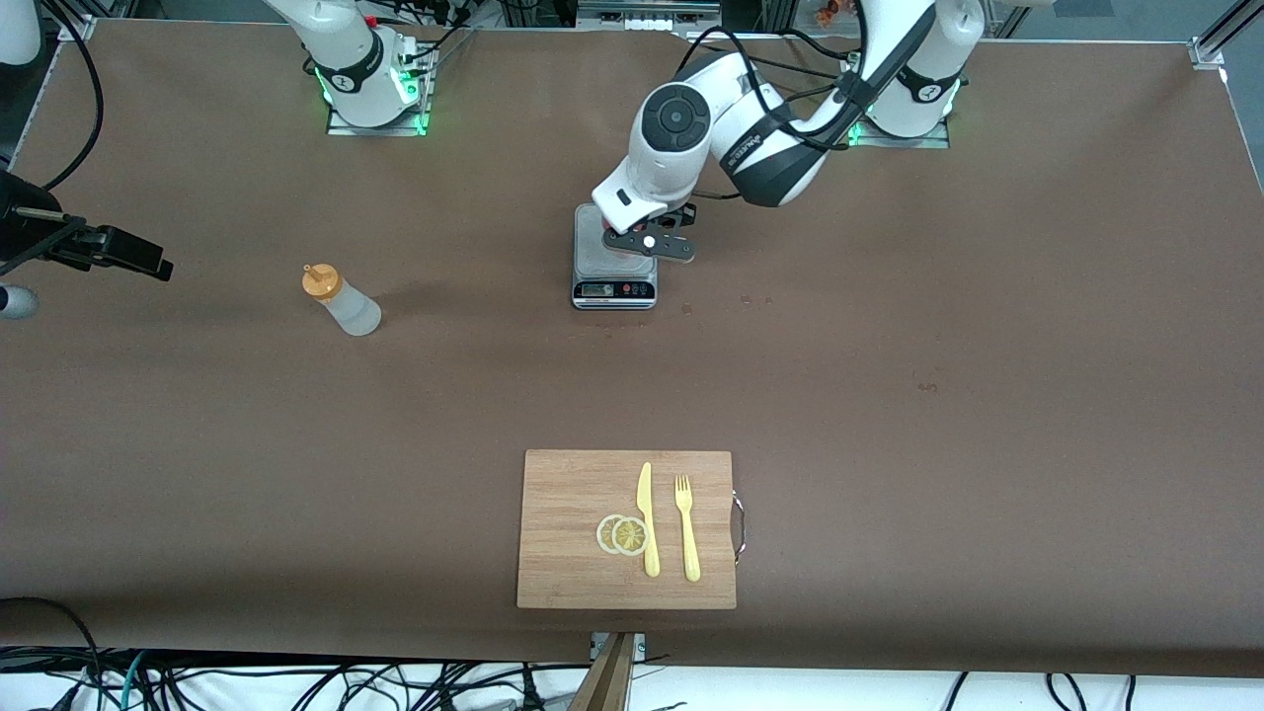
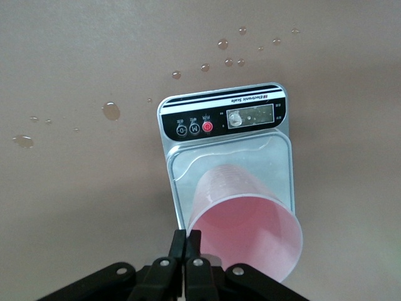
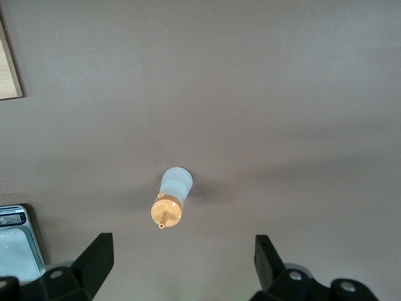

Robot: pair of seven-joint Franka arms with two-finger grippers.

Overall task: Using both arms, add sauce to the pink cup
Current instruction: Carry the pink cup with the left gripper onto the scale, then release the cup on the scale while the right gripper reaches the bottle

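Note:
My left gripper is holding the pink cup, which is now over the scale, and will let go of it on the platform of the small silver kitchen scale (image 1: 612, 245) (image 2: 235, 186).
The pink cup (image 2: 241, 222) is over the platform of a small silver kitchen scale (image 2: 225, 119); I cannot tell whether its base rests on it. My left gripper (image 2: 187, 241) is shut on the cup's rim, one finger inside and one outside. In the front view the left gripper (image 1: 647, 242) is over the scale (image 1: 613, 288) and hides the cup. The sauce bottle (image 1: 341, 301), whitish with an orange cap, stands alone on the table toward the right arm's end. My right gripper (image 3: 182, 251) is wide open and empty, high above the table near the bottle (image 3: 170, 200).
A wooden cutting board (image 1: 627, 528) lies near the front edge with a yellow knife (image 1: 647, 518), a yellow fork (image 1: 686, 526) and two lemon slices (image 1: 622, 534). Droplets (image 2: 111, 110) spot the brown table beside the scale.

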